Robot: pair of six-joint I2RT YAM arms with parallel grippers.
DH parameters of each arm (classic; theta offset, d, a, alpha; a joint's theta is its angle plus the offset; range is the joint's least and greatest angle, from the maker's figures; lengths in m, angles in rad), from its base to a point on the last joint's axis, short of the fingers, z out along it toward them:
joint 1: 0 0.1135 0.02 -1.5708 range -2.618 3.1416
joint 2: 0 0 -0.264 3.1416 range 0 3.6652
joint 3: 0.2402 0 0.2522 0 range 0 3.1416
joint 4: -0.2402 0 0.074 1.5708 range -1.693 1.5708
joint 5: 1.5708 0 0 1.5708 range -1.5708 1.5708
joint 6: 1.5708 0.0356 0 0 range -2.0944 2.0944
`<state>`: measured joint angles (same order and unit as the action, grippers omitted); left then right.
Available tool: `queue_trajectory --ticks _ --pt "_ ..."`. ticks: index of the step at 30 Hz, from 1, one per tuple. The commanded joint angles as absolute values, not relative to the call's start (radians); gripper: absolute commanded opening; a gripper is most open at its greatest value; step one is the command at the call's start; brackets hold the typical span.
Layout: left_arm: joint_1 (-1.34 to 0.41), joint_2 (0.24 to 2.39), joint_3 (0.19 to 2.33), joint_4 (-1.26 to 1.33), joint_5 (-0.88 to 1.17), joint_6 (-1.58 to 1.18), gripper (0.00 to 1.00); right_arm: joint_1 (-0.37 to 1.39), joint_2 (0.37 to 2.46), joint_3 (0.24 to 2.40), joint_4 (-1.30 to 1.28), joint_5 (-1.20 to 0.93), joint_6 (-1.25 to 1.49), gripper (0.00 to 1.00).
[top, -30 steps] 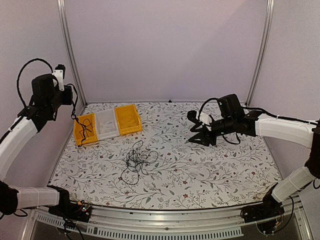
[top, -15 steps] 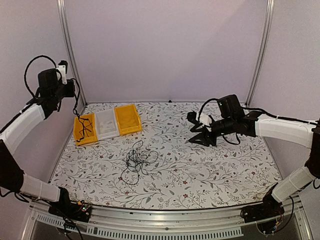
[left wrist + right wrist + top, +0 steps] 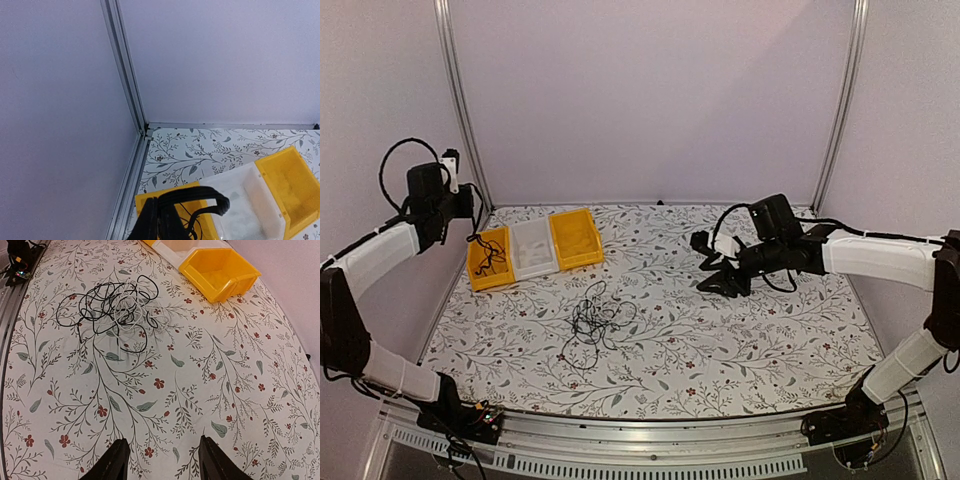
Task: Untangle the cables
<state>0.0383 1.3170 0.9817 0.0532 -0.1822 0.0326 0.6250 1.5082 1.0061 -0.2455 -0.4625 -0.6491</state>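
Next, my right gripper needs to go to the black loop (image 3: 599, 287) (image 3: 156, 289) on the side of the cable tangle nearest the bins and close there.
The cables lie as a loose black tangle (image 3: 598, 320) on the flowered table, left of centre; the right wrist view shows this tangle (image 3: 107, 307) with a white strand in it. My left gripper (image 3: 470, 207) hovers above the left yellow bin (image 3: 492, 286), shut on one cable (image 3: 480, 240) that hangs down into the bin. In the left wrist view the shut left gripper (image 3: 159, 212) pinches a black cable loop (image 3: 200, 196) over that bin (image 3: 141, 201). My right gripper (image 3: 715, 268) stands open and empty over the table's right half, well away from the tangle; the same gripper (image 3: 165, 465) shows bare cloth between its fingers.
Three bins stand in a row at the back left: the left yellow one, a white bin (image 3: 533, 250) and a right yellow bin (image 3: 575, 238). Metal frame posts (image 3: 460, 110) and pale walls close in the table. The front rail (image 3: 640, 430) runs along the near edge.
My left arm has swung forward and lowered its gripper toward the left yellow bin, the cable still hanging from it. The right gripper has edged slightly left.
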Motion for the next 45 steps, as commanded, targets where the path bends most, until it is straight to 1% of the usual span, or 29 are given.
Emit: queue_trajectory --ticks 1,7,16,25,31,33,36,45 --pt "0.049 1.312 0.918 0.092 -0.169 0.003 0.0 0.62 1.531 1.004 -0.257 -0.464 -0.661 0.51" --pt "0.049 1.362 0.891 0.112 -0.14 0.003 0.0 0.621 1.554 1.013 -0.276 -0.461 -0.672 0.51" --pt "0.05 1.494 0.904 0.113 -0.09 -0.033 0.0 0.62 1.56 1.009 -0.277 -0.447 -0.688 0.51" --pt "0.054 1.64 0.961 0.043 -0.131 -0.038 0.0 0.621 1.594 1.021 -0.298 -0.448 -0.701 0.51" --pt "0.057 1.691 0.99 0.003 -0.191 -0.082 0.0 0.624 1.603 1.022 -0.304 -0.438 -0.708 0.51" --pt "0.058 1.716 1.008 -0.054 -0.207 -0.095 0.0 0.626 1.607 1.026 -0.311 -0.435 -0.712 0.51" --pt "0.058 1.758 1.038 -0.075 -0.184 -0.101 0.0 0.629 1.614 1.028 -0.314 -0.433 -0.715 0.51" --pt "0.057 1.779 1.055 -0.101 -0.198 -0.109 0.0 0.638 1.619 1.028 -0.319 -0.413 -0.727 0.51"
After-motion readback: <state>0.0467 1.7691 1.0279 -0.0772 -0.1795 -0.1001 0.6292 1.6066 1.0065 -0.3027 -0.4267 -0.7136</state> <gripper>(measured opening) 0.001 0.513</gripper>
